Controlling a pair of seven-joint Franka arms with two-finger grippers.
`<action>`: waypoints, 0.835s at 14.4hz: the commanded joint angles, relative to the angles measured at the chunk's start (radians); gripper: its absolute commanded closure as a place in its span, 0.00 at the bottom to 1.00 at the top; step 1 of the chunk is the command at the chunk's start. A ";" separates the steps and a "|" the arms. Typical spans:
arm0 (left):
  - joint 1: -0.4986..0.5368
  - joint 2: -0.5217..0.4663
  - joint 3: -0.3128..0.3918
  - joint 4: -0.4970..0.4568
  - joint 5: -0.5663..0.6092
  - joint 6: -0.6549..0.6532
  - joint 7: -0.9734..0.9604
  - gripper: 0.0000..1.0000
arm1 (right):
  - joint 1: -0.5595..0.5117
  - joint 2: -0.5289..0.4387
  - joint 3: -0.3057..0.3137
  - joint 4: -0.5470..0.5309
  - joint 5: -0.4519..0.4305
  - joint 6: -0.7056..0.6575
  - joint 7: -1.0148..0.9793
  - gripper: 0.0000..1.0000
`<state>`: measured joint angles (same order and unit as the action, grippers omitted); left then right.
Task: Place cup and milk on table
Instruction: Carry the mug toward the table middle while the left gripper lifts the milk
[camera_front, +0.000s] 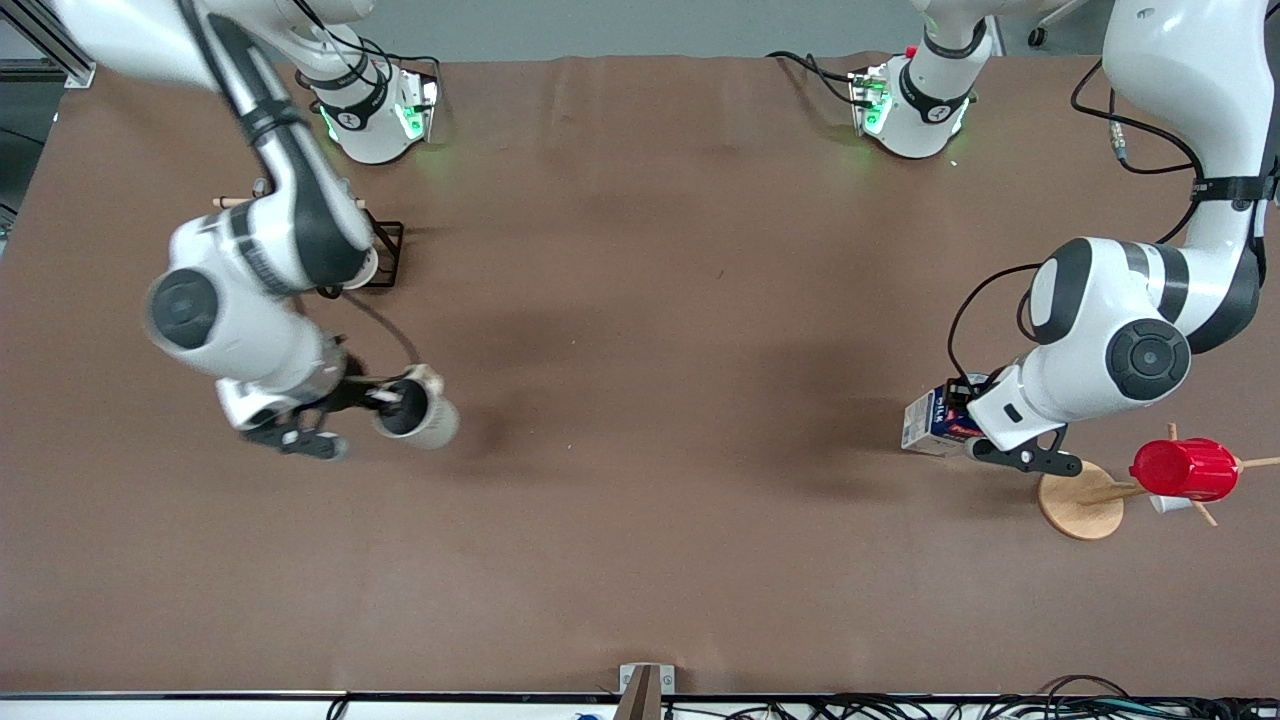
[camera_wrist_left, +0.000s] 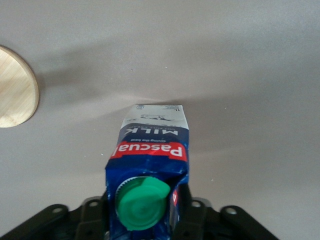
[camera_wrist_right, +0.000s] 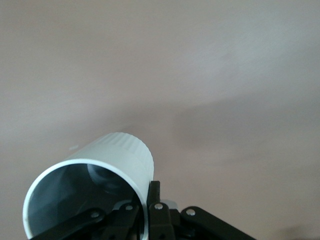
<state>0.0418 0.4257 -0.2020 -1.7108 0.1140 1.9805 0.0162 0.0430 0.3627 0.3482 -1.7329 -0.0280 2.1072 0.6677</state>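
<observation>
Next, my right gripper sets the white cup, now tipped over the brown table, down on the table midway (camera_front: 656, 385) between the wire rack and the milk.
My right gripper (camera_front: 396, 398) is shut on the rim of the white cup (camera_front: 422, 412), one finger inside and one outside. The cup is tipped on its side over the brown table (camera_front: 650, 330) toward the right arm's end. In the right wrist view the cup (camera_wrist_right: 100, 170) shows its grey inside, pinched by my gripper (camera_wrist_right: 150, 207). My left gripper (camera_front: 965, 422) is shut on the blue and white milk carton (camera_front: 928, 420), tilted, low over the table toward the left arm's end. In the left wrist view the milk (camera_wrist_left: 152, 145) shows its green cap (camera_wrist_left: 141, 204) between my fingers.
A wooden mug tree with a round base (camera_front: 1080, 502) holds a red ribbed cup (camera_front: 1185, 468) beside the milk; its base also shows in the left wrist view (camera_wrist_left: 15, 87). A black wire rack (camera_front: 388, 250) stands under the right arm.
</observation>
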 joint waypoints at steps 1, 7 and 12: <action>0.004 -0.028 -0.004 -0.023 -0.017 0.015 0.001 0.57 | 0.105 0.070 0.047 0.081 -0.058 0.000 0.256 1.00; -0.002 -0.044 -0.005 0.014 -0.022 -0.002 -0.010 0.62 | 0.369 0.315 0.048 0.248 -0.243 0.017 0.628 1.00; -0.007 -0.042 -0.022 0.037 -0.138 -0.005 -0.041 0.62 | 0.436 0.392 0.046 0.257 -0.312 0.105 0.713 0.99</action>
<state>0.0386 0.3938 -0.2142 -1.6794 0.0171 1.9839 0.0007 0.4588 0.7310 0.3948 -1.5000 -0.2837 2.2115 1.3300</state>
